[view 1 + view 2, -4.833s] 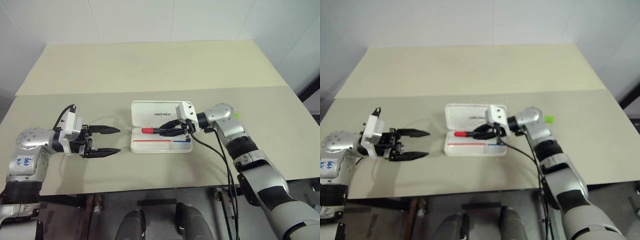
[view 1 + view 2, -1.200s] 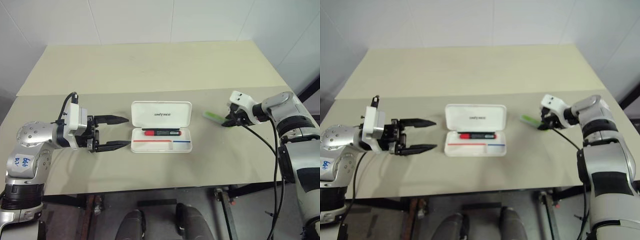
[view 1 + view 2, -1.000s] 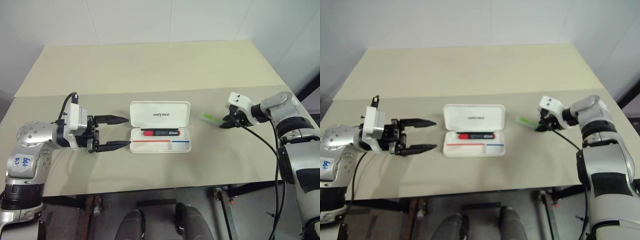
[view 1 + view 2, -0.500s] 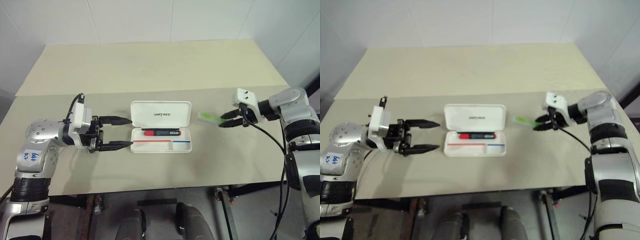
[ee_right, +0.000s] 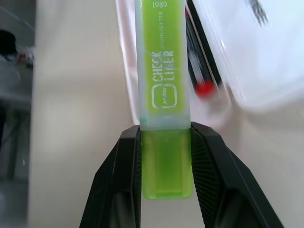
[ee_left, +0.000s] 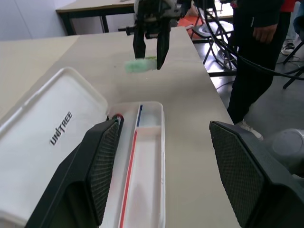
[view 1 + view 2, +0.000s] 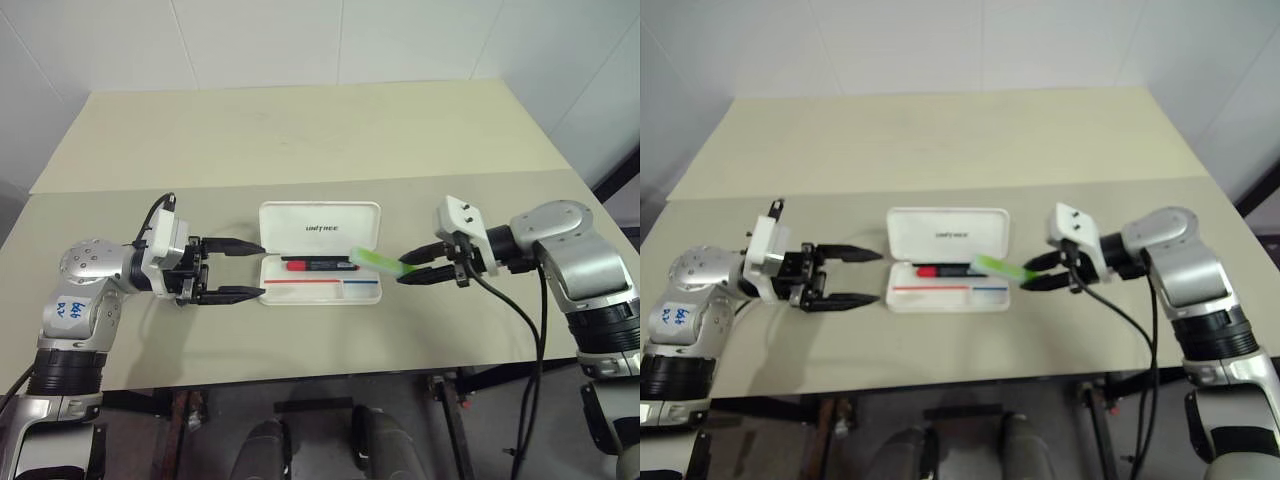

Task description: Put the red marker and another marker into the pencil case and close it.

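My right gripper will let go of the light-green highlighter in the tray's long front compartment point(image 7: 302, 290), next to the red stripe.
The white pencil case point(image 7: 320, 230) lies open mid-table, lid flat behind its striped tray point(image 7: 340, 292). Inside the tray's back half lies the red marker point(image 7: 318, 265), black with a red cap at the left. My right gripper point(image 7: 402, 270) is shut on the cap of another marker, a light-green highlighter point(image 7: 374, 260). The highlighter point(image 5: 163, 71) hangs tilted above the tray's right end, its tip over the red marker point(image 5: 204, 88). My left gripper point(image 7: 262, 269) stands open and level just left of the case, with nothing between its fingers point(image 6: 102, 166).
The cream table point(image 7: 300, 140) runs far back behind the case, with a seam point(image 7: 120, 188) across it. A black cable point(image 7: 530, 330) hangs from my right arm past the front edge. Beyond the table's right end a person point(image 6: 254, 42) stands on the floor.
My right gripper has carried the green highlighter left and nearer, from the table's right side to above the tray's right end. The left gripper has stayed put, open.
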Controlling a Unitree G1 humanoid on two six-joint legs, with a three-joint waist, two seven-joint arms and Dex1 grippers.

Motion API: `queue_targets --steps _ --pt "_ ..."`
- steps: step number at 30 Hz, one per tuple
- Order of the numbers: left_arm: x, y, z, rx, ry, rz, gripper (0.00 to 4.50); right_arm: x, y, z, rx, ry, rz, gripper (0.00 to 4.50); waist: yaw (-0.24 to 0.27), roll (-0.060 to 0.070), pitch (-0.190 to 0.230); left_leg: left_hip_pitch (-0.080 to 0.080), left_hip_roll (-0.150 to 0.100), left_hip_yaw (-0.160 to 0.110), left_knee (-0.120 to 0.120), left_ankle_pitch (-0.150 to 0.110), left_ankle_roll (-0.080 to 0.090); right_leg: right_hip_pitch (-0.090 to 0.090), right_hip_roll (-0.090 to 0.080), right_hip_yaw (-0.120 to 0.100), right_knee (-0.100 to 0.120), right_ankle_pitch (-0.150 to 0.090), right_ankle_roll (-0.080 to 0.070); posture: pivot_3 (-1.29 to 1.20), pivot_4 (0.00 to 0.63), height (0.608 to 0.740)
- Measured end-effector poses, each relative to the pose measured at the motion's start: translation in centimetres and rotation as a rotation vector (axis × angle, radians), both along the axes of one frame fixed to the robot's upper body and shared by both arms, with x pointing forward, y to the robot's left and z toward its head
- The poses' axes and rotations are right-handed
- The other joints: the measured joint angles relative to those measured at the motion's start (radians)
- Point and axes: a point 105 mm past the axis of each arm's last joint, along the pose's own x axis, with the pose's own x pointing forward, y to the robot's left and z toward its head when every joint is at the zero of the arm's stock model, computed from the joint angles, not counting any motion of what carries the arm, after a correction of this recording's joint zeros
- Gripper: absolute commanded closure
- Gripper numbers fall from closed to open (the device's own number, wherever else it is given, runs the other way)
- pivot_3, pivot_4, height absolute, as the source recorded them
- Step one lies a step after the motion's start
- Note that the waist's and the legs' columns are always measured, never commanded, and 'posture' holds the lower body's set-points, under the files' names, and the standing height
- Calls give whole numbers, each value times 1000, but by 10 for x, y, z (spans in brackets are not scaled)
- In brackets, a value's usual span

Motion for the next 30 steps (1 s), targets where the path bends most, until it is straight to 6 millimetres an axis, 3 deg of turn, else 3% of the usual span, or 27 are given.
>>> queue_targets --steps 4,8,17,30 --pt "-2 9 -3 26 11 26 1322 -6 25 -7 27 17 44 3436 0 -1 0 0 0 0 -1 0 0 0 0 0 -1 0 0 0 150 740" --pt "-3 17 -6 57 10 46 1322 -12 59 -28 22 55 121 3436 -1 -1 0 -1 1 0 -1 0 0 -1 0 0 0 0 -1 0 150 740" --pt "-2 30 -8 56 16 102 1322 0 96 -36 -26 39 133 3436 -1 -1 -1 -2 1 0 -1 0 0 -2 1 -1 2 0 -1 0 150 740" --pt "-1 35 -11 43 15 151 1322 14 95 -42 -156 -4 139 3436 -1 -1 -1 -2 1 0 -2 0 1 -2 1 -1 2 0 -1 0 150 740"
